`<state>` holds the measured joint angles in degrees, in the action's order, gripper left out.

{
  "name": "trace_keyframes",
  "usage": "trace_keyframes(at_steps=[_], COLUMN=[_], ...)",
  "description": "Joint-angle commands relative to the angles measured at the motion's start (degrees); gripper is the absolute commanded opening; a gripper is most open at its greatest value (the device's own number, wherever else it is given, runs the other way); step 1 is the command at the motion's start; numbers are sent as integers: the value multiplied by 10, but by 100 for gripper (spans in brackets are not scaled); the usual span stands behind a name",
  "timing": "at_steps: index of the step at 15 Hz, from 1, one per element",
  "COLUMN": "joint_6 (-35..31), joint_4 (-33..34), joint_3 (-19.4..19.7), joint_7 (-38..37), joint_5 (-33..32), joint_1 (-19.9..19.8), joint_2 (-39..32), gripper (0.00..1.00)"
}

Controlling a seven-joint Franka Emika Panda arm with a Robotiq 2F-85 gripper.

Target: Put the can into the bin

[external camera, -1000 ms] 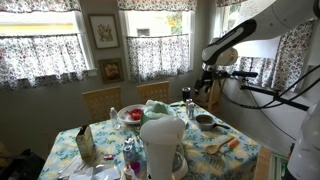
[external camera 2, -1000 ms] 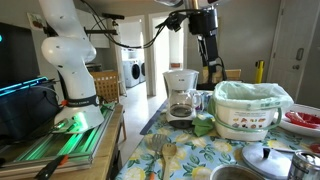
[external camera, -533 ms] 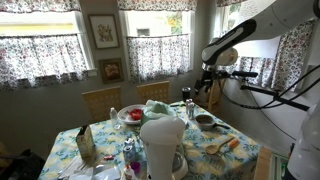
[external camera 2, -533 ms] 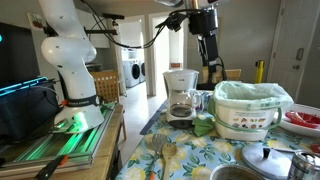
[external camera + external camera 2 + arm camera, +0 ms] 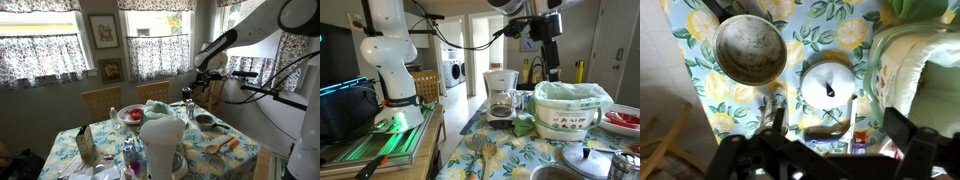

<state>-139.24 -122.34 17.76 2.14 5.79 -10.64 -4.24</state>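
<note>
I should close my gripper on the top of the silver can [image 5: 190,104] [image 5: 779,108], which stands close to the metal pot and the white lid.
The bin [image 5: 566,122] is a white tub with a pale green liner, standing on the floral tablecloth; it also shows at the right edge of the wrist view [image 5: 912,70]. A silvery can stands on the cloth beside a white lid [image 5: 830,80]. My gripper [image 5: 553,76] hangs high in the air just beside the bin's near rim, and it also shows in an exterior view [image 5: 200,76]. In the wrist view its fingers [image 5: 840,118] stand wide apart with the table visible between them and nothing held.
A metal pot [image 5: 750,47] and a white lid lie below the gripper. A white coffee maker [image 5: 501,95] stands next to the bin. A red plate [image 5: 622,120], chairs [image 5: 100,100] and a camera stand [image 5: 270,95] surround the table.
The arm has moved the gripper a little sideways. Nothing on the table has moved.
</note>
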Motion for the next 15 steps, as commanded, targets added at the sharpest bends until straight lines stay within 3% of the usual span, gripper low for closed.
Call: trace_keyframes(at_steps=[1,6,11,15], joint_6=[13,18,60,33], joint_4=[104,192,250,281], joint_3=[-10,-6,-23,-49], joint_7=[-32,-17,-17,9], joint_5=[-29,-71,-29,1], joint_1=[-20,-37,-72,-103], joint_2=[-97,-179,-240,-280], gripper=[100,100,100,100])
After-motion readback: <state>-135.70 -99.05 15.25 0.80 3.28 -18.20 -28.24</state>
